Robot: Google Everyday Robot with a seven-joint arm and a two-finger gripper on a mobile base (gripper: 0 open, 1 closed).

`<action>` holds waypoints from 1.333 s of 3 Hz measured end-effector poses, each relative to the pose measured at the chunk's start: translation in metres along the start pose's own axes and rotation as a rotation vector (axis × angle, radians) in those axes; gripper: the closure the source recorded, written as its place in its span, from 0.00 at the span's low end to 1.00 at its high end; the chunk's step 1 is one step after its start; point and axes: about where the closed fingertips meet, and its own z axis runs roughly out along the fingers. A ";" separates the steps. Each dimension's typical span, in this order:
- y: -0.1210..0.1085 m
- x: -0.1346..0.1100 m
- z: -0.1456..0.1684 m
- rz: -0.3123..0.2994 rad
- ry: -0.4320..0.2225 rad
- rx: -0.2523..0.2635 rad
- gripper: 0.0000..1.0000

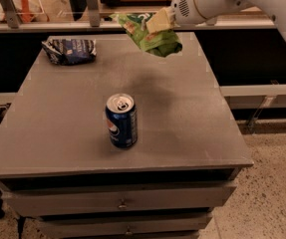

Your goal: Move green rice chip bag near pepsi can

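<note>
The green rice chip bag, now in the air above the table, will be let go by my gripper on the grey table (150,88) just behind the pepsi can.
The green rice chip bag (150,34) hangs in the air above the far right part of the grey table (182,128), crumpled and tilted. My gripper (158,21) is shut on its upper part, with the white arm reaching in from the upper right. The pepsi can (121,120) stands upright on the table near the front, left of centre, well below and in front of the bag. A dark shadow of the bag falls on the table between them.
A dark navy-blue snack bag (70,50) lies at the far left corner of the table. Shelving and metal posts (90,4) stand behind the table. Drawers (120,203) sit under the tabletop. Speckled floor lies to the right.
</note>
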 end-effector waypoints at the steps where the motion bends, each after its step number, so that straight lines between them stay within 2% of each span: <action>1: 0.018 0.018 -0.019 -0.086 0.027 -0.042 1.00; 3: 0.075 0.066 -0.050 -0.289 0.108 -0.206 1.00; 4: 0.095 0.087 -0.055 -0.358 0.143 -0.274 1.00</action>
